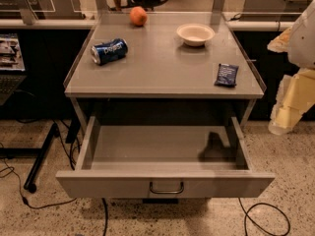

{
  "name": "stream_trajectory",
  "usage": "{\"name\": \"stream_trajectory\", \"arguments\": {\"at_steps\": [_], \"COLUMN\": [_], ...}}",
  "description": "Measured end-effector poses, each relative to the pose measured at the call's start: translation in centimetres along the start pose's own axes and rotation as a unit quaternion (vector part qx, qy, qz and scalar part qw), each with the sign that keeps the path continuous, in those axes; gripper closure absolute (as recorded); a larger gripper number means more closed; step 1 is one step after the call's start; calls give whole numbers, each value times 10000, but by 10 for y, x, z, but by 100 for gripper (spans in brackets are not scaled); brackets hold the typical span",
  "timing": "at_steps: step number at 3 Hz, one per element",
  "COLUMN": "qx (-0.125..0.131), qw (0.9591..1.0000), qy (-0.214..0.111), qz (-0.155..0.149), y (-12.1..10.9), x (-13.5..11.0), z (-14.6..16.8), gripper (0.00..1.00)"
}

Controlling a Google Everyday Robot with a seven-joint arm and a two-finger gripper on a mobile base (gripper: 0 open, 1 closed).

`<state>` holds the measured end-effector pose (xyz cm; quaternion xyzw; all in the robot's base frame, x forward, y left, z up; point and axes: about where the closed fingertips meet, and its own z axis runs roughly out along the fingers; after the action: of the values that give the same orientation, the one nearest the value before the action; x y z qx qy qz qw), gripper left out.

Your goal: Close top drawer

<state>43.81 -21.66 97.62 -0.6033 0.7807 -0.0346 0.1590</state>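
Next, my gripper moves to the front panel of the drawer, at the panel's end [262, 184] that is closest to my arm and away from the loop handle, and closes there.
The top drawer [165, 183] of the grey cabinet is pulled far out toward me. Its flat front panel carries a small dark loop handle [166, 188] at centre, and its inside [157, 146] looks empty apart from a dark shadow at the right. My arm enters at the right edge, white above and pale yellow below. My gripper [284, 116] hangs there, right of the cabinet and above the floor, apart from the drawer and well right of the handle.
On the cabinet top [162, 68] lie a blue Pepsi can [109, 51] on its side, an orange [138, 16], a white bowl [195, 34] and a dark blue snack packet [226, 75]. Cables [263, 220] run on the speckled floor. A black stand leg [42, 156] is at the left.
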Motion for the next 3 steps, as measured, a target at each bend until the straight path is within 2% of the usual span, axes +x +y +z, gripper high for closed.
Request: {"name": "stream_trajectory", "arguments": {"at_steps": [1, 2, 3], "qx": [70, 308, 335], "qw": [10000, 9990, 9942], "qy": [2, -251, -673], "qz": [-9, 184, 763], "y": [1, 21, 50], "x": [-2, 3, 26], "z": [-3, 6, 36], "gripper": [0, 0, 0]}}
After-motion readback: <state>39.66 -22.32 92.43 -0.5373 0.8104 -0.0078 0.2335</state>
